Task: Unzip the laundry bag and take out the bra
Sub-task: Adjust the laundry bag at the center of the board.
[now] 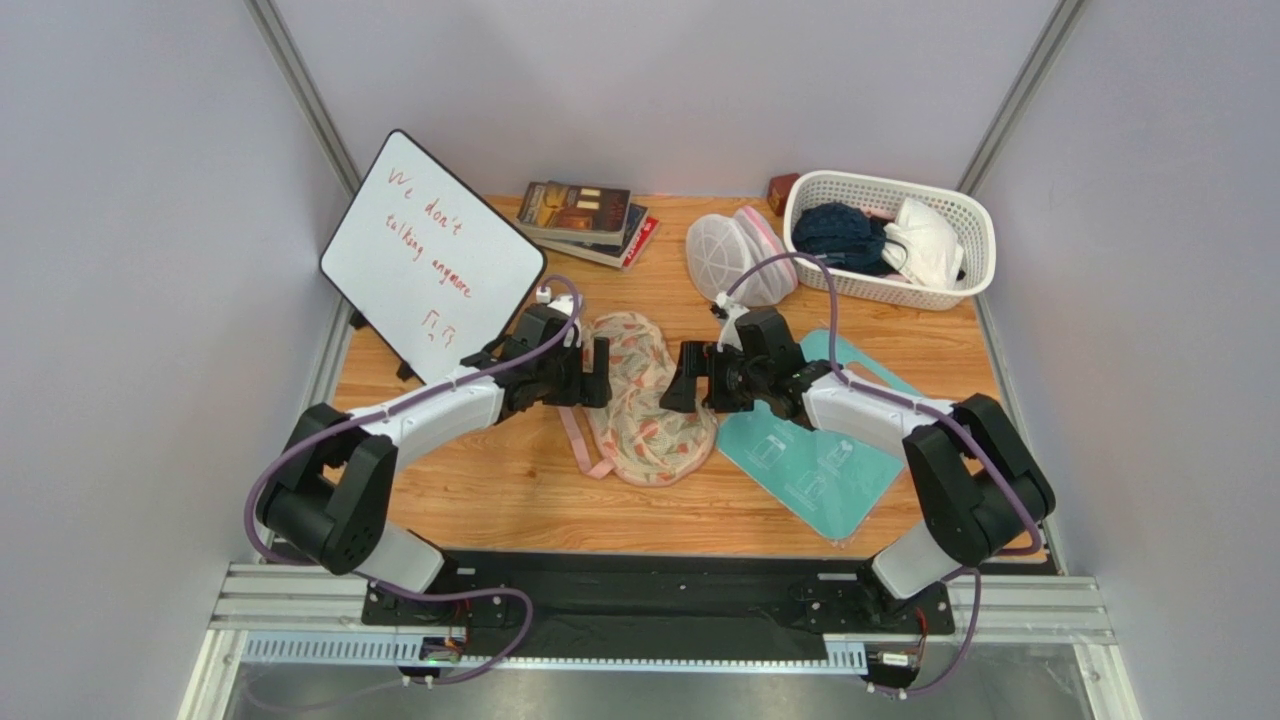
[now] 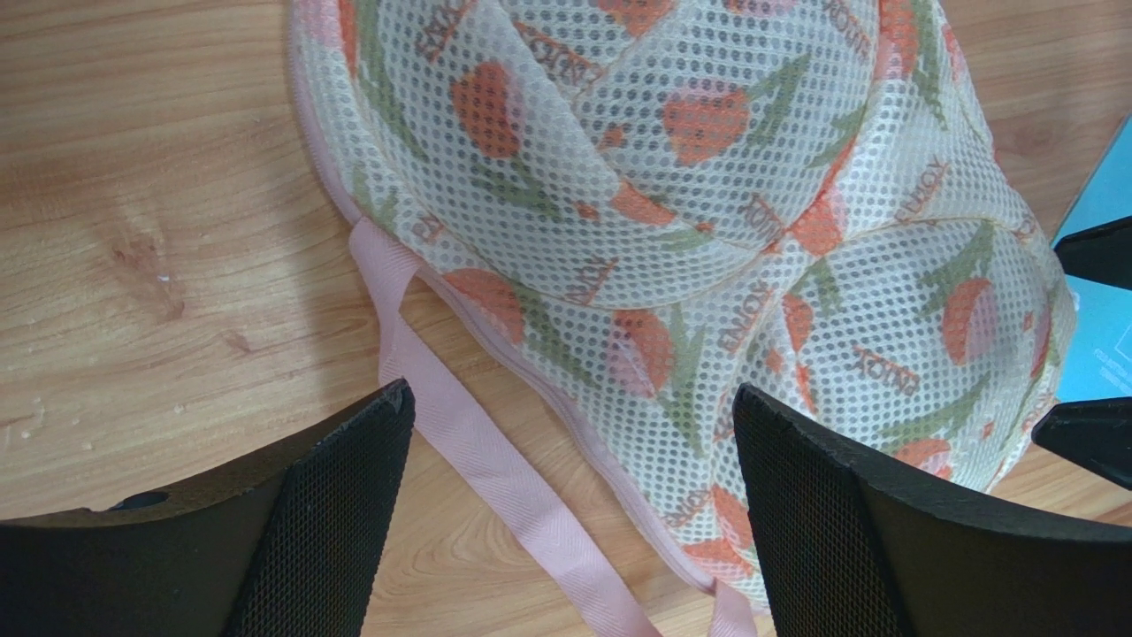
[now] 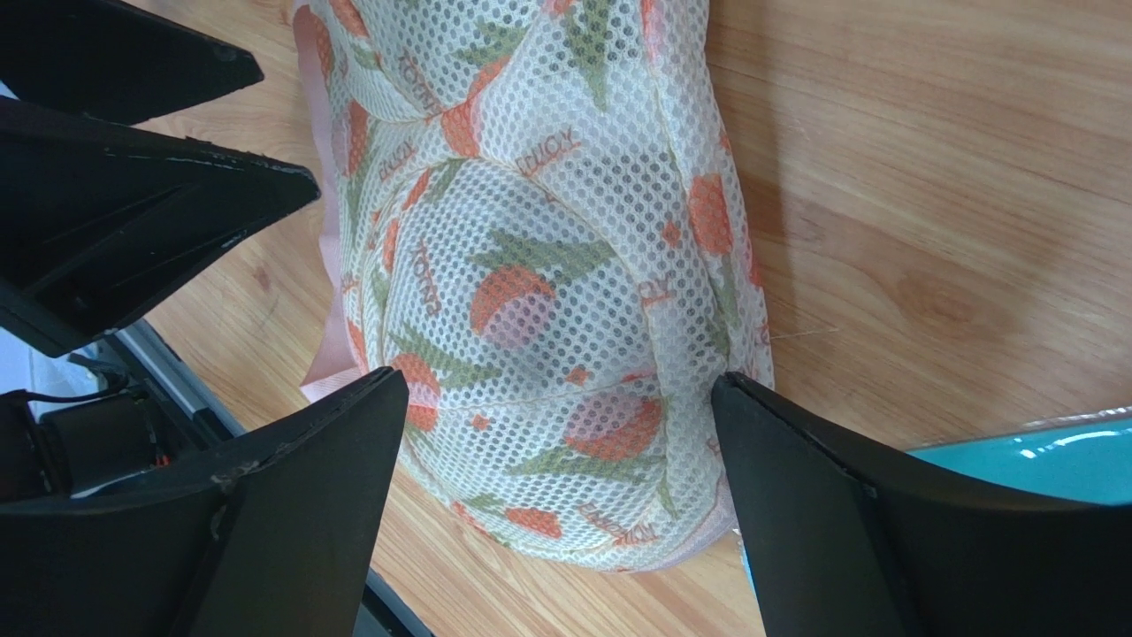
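Observation:
The bag's mesh lobe is straddled by my right gripper, so next I back it off and pinch the zipper pull at the bag's edge (image 3: 715, 526) by the teal mat before I unzip.
The laundry bag (image 1: 649, 398) lies flat on the wooden table between both arms; it is cream mesh with an orange floral print (image 2: 691, 199) and pink edging (image 3: 545, 266). Its pink loop strap (image 2: 465, 438) trails off the left side. The bag is closed, and the bra is hidden. My left gripper (image 1: 598, 372) hovers open at the bag's left edge, its fingers straddling strap and edging (image 2: 571, 398). My right gripper (image 1: 684, 375) is open at the bag's right side, its fingers spread wide over one lobe (image 3: 558, 382). Neither holds anything.
A whiteboard (image 1: 431, 252) stands at the back left, with stacked books (image 1: 586, 221) beside it. A white mesh dome bag (image 1: 732, 258) and a white basket (image 1: 890, 236) of clothes sit at the back right. A teal mat (image 1: 819, 450) lies under the right arm.

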`<state>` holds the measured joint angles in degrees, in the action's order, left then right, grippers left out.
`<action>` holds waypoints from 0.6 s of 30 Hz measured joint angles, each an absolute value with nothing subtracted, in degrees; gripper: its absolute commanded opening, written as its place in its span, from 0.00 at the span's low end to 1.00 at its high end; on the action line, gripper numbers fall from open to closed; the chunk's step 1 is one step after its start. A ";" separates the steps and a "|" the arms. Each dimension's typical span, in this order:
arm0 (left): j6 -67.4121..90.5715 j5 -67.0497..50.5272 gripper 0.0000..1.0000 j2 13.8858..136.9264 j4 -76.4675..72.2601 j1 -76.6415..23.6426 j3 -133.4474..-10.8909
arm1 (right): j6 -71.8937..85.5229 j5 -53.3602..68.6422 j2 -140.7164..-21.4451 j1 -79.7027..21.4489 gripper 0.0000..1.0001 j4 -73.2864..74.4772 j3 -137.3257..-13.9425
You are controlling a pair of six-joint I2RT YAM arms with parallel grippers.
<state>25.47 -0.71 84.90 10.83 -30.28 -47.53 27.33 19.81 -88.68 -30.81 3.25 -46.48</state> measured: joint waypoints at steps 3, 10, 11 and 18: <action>25.45 -1.06 0.95 84.93 10.87 -29.87 -47.70 | 27.70 21.17 -89.12 -31.05 0.92 1.85 -46.37; 24.88 -0.97 0.95 83.24 12.38 -30.00 -50.43 | 28.71 22.13 -87.66 -32.84 0.92 0.64 -44.95; 24.69 -0.58 0.95 82.15 12.78 -30.20 -50.43 | 28.71 21.98 -86.76 -33.01 0.92 1.15 -44.84; 22.50 0.34 0.94 76.14 15.11 -35.31 -51.92 | 28.47 15.33 -70.37 -33.45 0.90 7.94 -41.39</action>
<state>22.50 0.34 76.14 15.11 -35.31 -51.92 28.47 15.33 -70.37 -33.45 7.94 -41.39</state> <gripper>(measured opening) 0.946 0.923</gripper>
